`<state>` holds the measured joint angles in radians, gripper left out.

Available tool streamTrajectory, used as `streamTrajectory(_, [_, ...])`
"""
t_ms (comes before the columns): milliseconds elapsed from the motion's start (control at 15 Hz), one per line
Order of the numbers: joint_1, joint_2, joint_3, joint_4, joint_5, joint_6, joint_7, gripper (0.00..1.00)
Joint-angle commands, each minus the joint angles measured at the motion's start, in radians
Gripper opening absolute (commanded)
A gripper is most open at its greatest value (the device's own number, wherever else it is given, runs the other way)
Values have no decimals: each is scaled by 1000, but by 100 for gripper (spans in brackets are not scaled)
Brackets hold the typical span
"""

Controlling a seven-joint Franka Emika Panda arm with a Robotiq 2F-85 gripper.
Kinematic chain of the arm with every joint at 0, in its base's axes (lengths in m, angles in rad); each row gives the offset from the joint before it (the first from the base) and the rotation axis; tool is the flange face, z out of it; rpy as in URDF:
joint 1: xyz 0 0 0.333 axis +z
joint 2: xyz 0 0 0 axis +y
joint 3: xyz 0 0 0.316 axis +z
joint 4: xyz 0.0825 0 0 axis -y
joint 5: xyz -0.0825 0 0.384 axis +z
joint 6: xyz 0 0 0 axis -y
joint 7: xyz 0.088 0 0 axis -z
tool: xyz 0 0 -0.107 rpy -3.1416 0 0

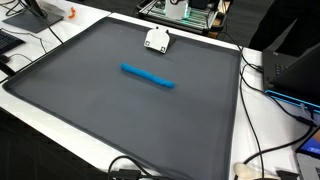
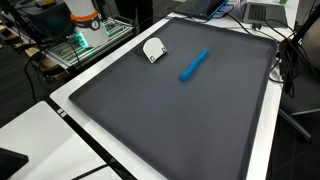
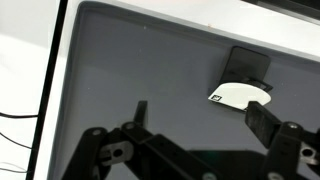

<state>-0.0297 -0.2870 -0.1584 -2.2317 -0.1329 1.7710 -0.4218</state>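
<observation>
Next, my gripper moves to the white object's top [image 1: 158, 31] [image 3: 240, 93] and closes on it there, so that the white object can lift away from the black part.
My gripper [image 3: 200, 120] shows only in the wrist view. It is open and empty, hovering over a dark grey mat [image 3: 130, 60]. A small white object [image 3: 240, 93] with a black part behind it lies on the mat just beyond my right finger, not touching it. This white object also shows in both exterior views [image 1: 157, 40] [image 2: 153, 49], near the mat's edge. A blue roll [image 1: 148, 76] [image 2: 194, 65] lies flat on the mat a short way from the white object; it is out of the wrist view.
The mat [image 1: 100, 110] [image 2: 200, 120] covers most of a white table [image 1: 270, 120]. Cables [image 1: 262, 150] run along the table's side. A laptop [image 1: 300, 70] and a metal rack [image 2: 85, 45] stand off the mat's edges.
</observation>
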Motion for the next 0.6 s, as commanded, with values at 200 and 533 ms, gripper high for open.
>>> streamTrajectory(200, [54, -139, 12, -176, 91, 144, -232, 100])
streamTrajectory(533, [121, -264, 15, -375, 153, 265, -419, 100])
